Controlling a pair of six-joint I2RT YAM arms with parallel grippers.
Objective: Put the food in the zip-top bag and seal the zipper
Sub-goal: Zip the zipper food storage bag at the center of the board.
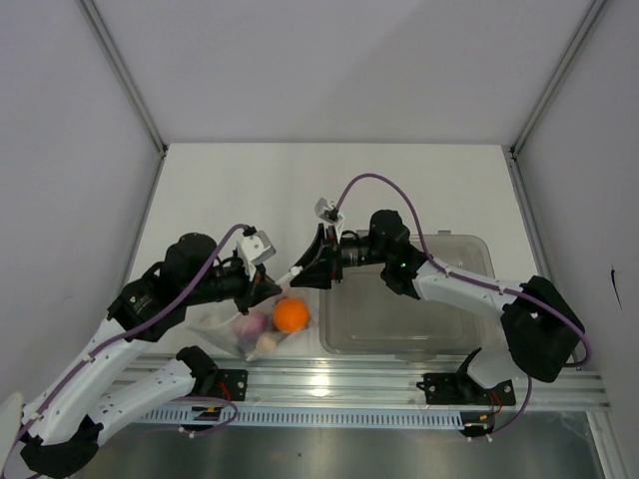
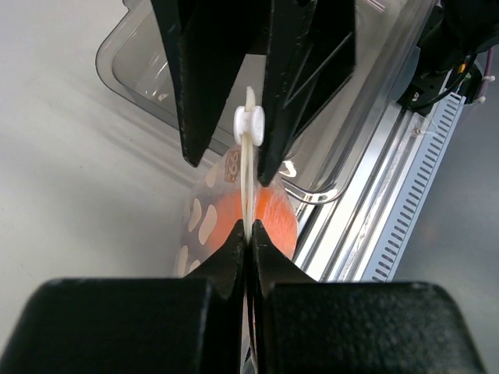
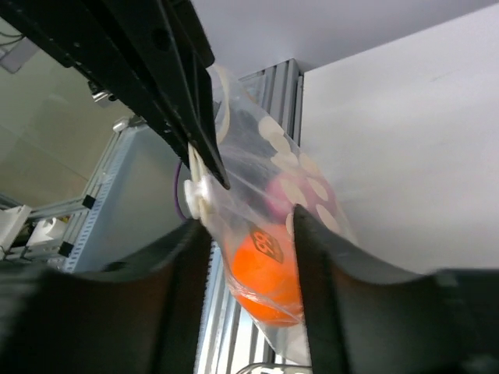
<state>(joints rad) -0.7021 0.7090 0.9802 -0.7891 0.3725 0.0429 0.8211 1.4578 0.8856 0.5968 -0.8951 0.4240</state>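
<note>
My left gripper is pinching the zipper short of the white slider. It should open and take the slider itself (image 2: pixel 249 125) while my right gripper holds the end of the zipper.
The zip-top bag (image 1: pixel 262 321) hangs at the table's near edge between both grippers. Inside it are an orange ball (image 1: pixel 291 315), a purple round fruit (image 1: pixel 254 324) and a small beige lump (image 1: pixel 268 342). My left gripper (image 2: pixel 249 235) is shut on the zipper (image 2: pixel 249 175) at the bag's top edge. A white slider (image 2: pixel 249 122) sits on that strip further along. My right gripper (image 3: pixel 249 222) is open, its fingers (image 3: pixel 312 280) straddling the bag's top by the slider (image 3: pixel 195 195), with the orange ball (image 3: pixel 265 265) and purple fruit (image 3: pixel 277 199) below.
A rigid clear tub (image 1: pixel 399 319) stands right of the bag, under the right arm. The aluminium rail (image 1: pixel 399 384) with the arm bases runs along the near edge. White walls close in the table on three sides.
</note>
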